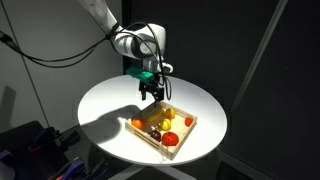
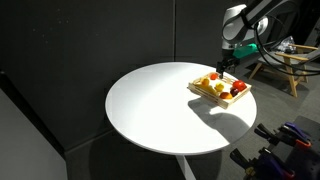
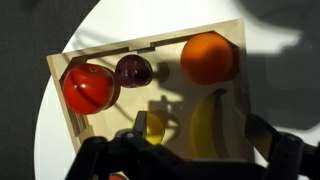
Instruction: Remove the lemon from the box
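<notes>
My gripper should close on the middle of the lemon (image 1: 165, 126) (image 3: 154, 127), which lies in the box between the banana and the red fruit.
The box (image 3: 100, 54) is a shallow light-wood tray on the round white table; it shows in both exterior views (image 1: 184, 141) (image 2: 206, 94). In the wrist view the small dull-yellow lemon (image 3: 152, 128) lies in the box in shadow, right by my left finger. A banana (image 3: 206, 124), an orange (image 3: 208, 58), a red fruit (image 3: 88, 87) and a dark purple fruit (image 3: 133, 70) lie in the box too. My gripper (image 3: 195, 140) is open and empty, hovering above the box (image 1: 150, 90) (image 2: 228, 64), its fingers spanning the lemon and banana.
The white round table (image 1: 105, 110) (image 2: 160, 110) carries only the box, which sits near its edge. Dark curtains stand behind it. A wooden chair (image 2: 290, 62) stands beyond the table in an exterior view.
</notes>
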`<state>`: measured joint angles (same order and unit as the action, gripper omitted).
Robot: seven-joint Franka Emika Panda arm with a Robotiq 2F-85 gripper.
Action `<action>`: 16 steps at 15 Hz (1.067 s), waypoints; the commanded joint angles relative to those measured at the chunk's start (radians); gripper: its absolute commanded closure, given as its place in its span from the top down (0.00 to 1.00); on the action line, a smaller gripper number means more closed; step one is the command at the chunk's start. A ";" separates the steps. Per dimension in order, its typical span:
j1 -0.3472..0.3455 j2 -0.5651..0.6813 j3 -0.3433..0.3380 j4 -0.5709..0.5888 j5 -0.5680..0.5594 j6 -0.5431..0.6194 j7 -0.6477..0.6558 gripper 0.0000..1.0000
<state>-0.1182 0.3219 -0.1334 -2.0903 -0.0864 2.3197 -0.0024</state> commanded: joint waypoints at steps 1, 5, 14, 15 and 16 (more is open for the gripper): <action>-0.013 0.029 -0.005 0.032 0.015 0.030 0.009 1.00; -0.032 0.056 0.003 0.054 0.052 0.057 -0.009 1.00; -0.050 0.124 0.008 0.125 0.103 0.081 -0.043 1.00; -0.054 0.133 0.010 0.134 0.100 0.087 -0.058 1.00; -0.057 0.141 0.012 0.142 0.098 0.094 -0.074 1.00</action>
<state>-0.1490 0.4282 -0.1379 -1.9967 0.0014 2.4029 -0.0201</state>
